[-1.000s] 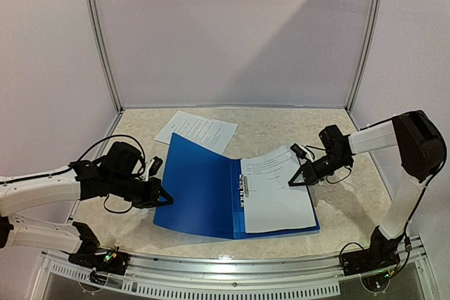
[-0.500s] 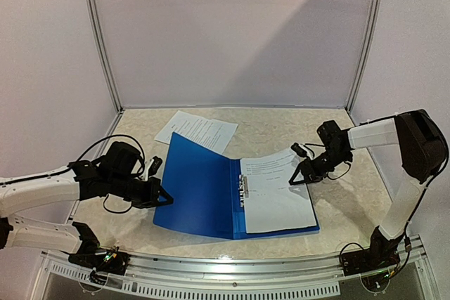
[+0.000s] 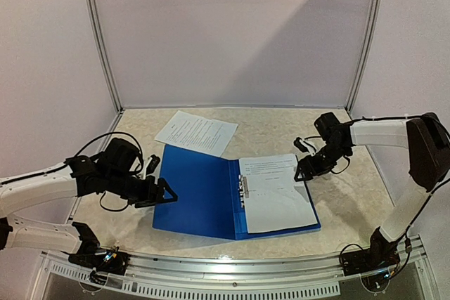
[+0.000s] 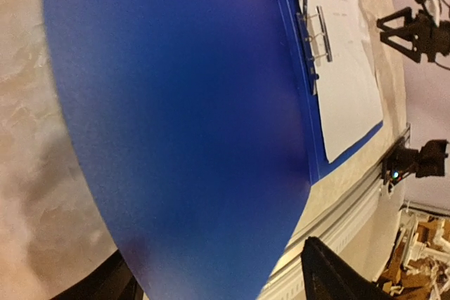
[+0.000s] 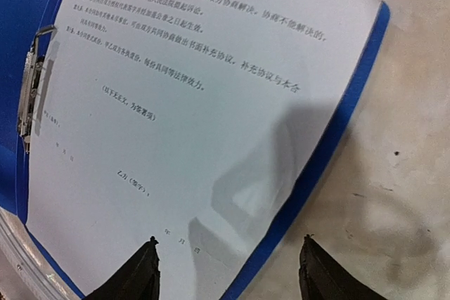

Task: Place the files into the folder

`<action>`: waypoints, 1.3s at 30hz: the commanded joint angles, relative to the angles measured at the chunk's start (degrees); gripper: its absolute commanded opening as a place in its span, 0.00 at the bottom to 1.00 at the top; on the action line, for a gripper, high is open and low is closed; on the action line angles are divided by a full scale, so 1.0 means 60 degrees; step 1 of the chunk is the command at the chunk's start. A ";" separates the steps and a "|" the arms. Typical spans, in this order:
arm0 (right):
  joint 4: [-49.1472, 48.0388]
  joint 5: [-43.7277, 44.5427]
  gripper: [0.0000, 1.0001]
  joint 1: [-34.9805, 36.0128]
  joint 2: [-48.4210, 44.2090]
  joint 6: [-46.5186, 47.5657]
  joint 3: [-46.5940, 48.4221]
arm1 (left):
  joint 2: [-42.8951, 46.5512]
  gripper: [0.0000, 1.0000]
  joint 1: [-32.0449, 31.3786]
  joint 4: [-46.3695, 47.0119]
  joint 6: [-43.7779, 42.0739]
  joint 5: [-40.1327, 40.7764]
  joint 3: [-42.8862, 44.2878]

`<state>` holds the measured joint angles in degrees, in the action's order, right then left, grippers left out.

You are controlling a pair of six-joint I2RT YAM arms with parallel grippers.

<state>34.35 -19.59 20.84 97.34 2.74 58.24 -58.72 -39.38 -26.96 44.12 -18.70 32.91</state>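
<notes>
The second printed sheet is behind the blue folder. My right gripper needs to go there next and close on the sheet's far corner [image 3: 235, 125] toward my right gripper.
The blue folder [image 3: 198, 189] lies open on the table, its metal clip [image 3: 243, 189] at the spine. One of the files [image 3: 275, 198] rests flat on the folder's right half. A second printed sheet [image 3: 195, 132] lies on the table behind the folder. My left gripper [image 3: 167, 199] stands open at the left cover's near left corner. In the left wrist view that cover [image 4: 176, 117] reaches between the spread fingers [image 4: 330, 272]. My right gripper [image 3: 302, 173] hovers open over the sheet's right edge [image 5: 211, 138] and the folder's blue rim [image 5: 330, 145], holding nothing.
White walls and aluminium posts [image 3: 100, 40] enclose the marble-patterned table [image 3: 351, 209] on three sides. A metal rail [image 3: 232, 280] with both arm bases runs along the near edge. Black cables trail from both wrists.
Both grippers have opened. The left cover has dropped flat from its raised tilt. The right gripper let go of the sheet, which now lies flat, and drew back slightly.
</notes>
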 commanded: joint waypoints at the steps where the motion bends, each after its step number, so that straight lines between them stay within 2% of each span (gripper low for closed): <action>1: 0.0535 0.1136 0.70 0.0002 -0.0853 0.0120 0.0684 | 0.0220 0.79 0.0002 -0.1746 -0.0630 0.0989 0.1246; 7: 0.0905 0.0816 0.70 -0.0044 -0.1482 0.0387 0.1171 | 0.0376 0.85 0.0549 -0.3916 -0.1433 0.2959 0.3148; 10: 0.0558 0.0502 0.70 -0.0033 -0.1817 0.0392 0.0723 | 0.0244 0.87 0.1463 -0.3833 -0.1876 0.3676 0.3680; 15: 0.0277 -0.0122 0.69 -0.0035 -0.2071 0.0444 0.0263 | -0.0687 0.88 0.3553 -0.1464 -0.2000 0.3337 0.3870; 19: 0.0206 -0.0197 0.68 -0.0036 -0.2102 0.0509 0.0385 | -0.2116 0.87 0.4946 0.1122 -0.0698 0.1811 0.3253; 22: 0.0144 -0.0297 0.68 -0.0031 -0.2129 0.0488 0.0390 | -0.3114 0.85 0.5055 0.2987 0.0329 0.1154 0.2963; 24: -0.0013 -0.0263 0.67 -0.0031 -0.2131 0.0544 0.0374 | -0.3712 0.84 0.5044 0.3573 0.0580 0.1192 0.3101; 28: -0.0606 -0.0024 0.67 -0.0044 -0.1903 0.0755 0.0563 | -0.4819 0.84 0.5032 0.4204 0.0922 0.1201 0.3413; 33: -0.1393 -0.0038 0.63 -0.0033 -0.1164 0.0216 0.0850 | -0.6411 0.83 0.4952 0.4716 0.1189 0.1056 0.3911; 39: -0.0954 -0.0361 0.60 -0.0038 0.0007 -0.0072 0.1649 | -0.7767 0.82 0.4886 0.5154 0.1524 0.1033 0.4557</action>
<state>28.62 -20.43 20.71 93.76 3.99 65.80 -101.30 -9.39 -0.03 51.24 -11.60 57.36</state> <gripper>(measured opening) 0.608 0.825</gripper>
